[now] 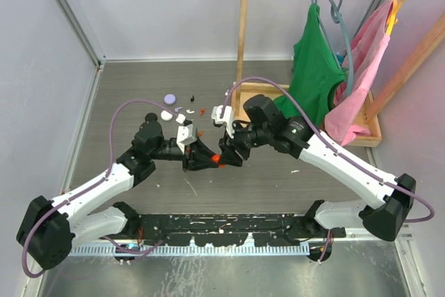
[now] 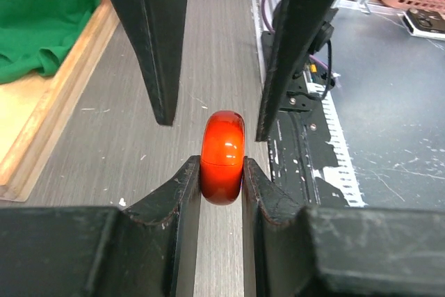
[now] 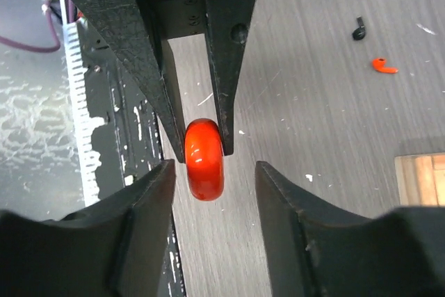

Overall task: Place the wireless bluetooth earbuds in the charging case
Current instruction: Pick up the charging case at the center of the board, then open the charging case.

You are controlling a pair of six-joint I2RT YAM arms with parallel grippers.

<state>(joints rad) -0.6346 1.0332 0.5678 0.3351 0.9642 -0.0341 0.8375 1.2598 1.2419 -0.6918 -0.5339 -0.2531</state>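
Note:
I see my left gripper pinching the closed charging case below its seam, so I need to take the exposed half (image 2: 224, 135) with my right gripper and open the case before inserting earbuds.
A glossy red round charging case (image 1: 217, 160) is pinched on edge between the fingers of my left gripper (image 1: 208, 160), well above the table; it is closed, with a seam round it (image 2: 222, 158). My left gripper (image 2: 221, 166) is shut on it. My right gripper (image 1: 227, 156) faces it, open, its fingertips (image 3: 167, 172) on either side of the case (image 3: 204, 159) without touching. A red earbud (image 3: 382, 67) and a black earbud (image 3: 359, 29) lie on the table beyond. More tiny buds lie scattered at the far middle (image 1: 201, 111).
A lilac disc (image 1: 170, 99) and a white disc (image 1: 167, 115) lie at the far left of centre. A wooden clothes rack (image 1: 243, 39) with green (image 1: 313, 67) and pink (image 1: 361, 74) garments stands at the back right, its base (image 1: 368, 133) on the table.

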